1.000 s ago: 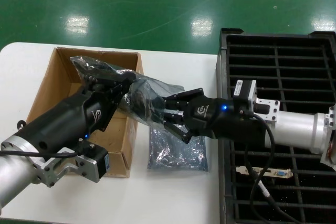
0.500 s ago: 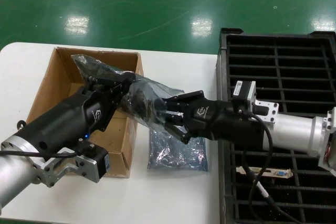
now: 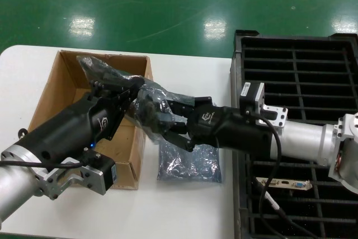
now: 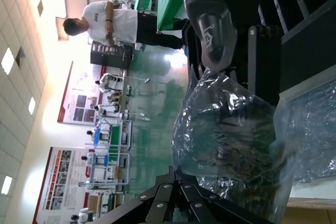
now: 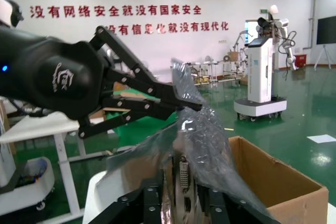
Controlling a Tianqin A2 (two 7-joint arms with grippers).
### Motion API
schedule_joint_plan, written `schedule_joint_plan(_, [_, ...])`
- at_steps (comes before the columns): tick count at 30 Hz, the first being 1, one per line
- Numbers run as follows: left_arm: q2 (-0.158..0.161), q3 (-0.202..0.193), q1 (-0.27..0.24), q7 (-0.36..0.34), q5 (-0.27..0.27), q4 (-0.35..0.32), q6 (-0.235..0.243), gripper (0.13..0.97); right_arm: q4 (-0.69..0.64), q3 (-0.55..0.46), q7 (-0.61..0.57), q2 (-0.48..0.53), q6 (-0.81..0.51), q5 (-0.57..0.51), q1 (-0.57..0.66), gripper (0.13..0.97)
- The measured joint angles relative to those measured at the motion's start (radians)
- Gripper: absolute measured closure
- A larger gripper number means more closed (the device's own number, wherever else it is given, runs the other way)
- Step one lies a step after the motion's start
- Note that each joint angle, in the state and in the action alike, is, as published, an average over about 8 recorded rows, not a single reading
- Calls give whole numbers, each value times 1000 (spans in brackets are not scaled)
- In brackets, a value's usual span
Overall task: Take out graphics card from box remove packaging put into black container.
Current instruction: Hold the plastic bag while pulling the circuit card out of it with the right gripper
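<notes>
My right gripper's fingers have bag film wrapped around the silver bracket between them, so next my right gripper opens, takes the bracket alone (image 5: pixel 184 177) and pulls the card out.
The packaging (image 3: pixel 92 68), a crinkled grey bag, hangs in the air over the right side of the brown box (image 3: pixel 61 88). My left gripper (image 3: pixel 124 85) is shut on the bag's upper edge; in its wrist view (image 4: pixel 175 169) the closed tips pinch the bag (image 4: pixel 231 129). The graphics card (image 3: pixel 148 107) shows dark inside the bag. My right gripper (image 3: pixel 162 120) reaches in from the right. In its wrist view (image 5: pixel 181 182) the fingers stand open on both sides of the card's silver bracket end (image 5: pixel 185 174), with bag film around it. The black container (image 3: pixel 296 65) stands at the right.
An empty grey bag (image 3: pixel 187 163) lies flat on the white table between the box and the container. Another card with a silver bracket (image 3: pixel 282 183) lies in a near slot of the container. My right arm passes over the container's left edge.
My right gripper has moved left toward the bag and its fingers have opened slightly around the card's end. The left gripper has held the bag almost still.
</notes>
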Motion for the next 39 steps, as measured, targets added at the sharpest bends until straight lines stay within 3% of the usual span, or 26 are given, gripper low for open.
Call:
schedule_joint_plan(15, [0,0,0,0,0,0,0,958,-46,14,45,-33,32,3,19,722])
schedule_joint_plan(27, [0,0,0,0,0,0,0,958,18,10,47,-2,75,-27,-9,781])
schedule_joint_plan(35, [0,0,0,0,0,0,0,958,159,12,59,65,108,-43,-71,887])
schedule_joint_plan(39, [0,0,0,0,0,0,0,958,246,23,70,105,121,-37,-111,893])
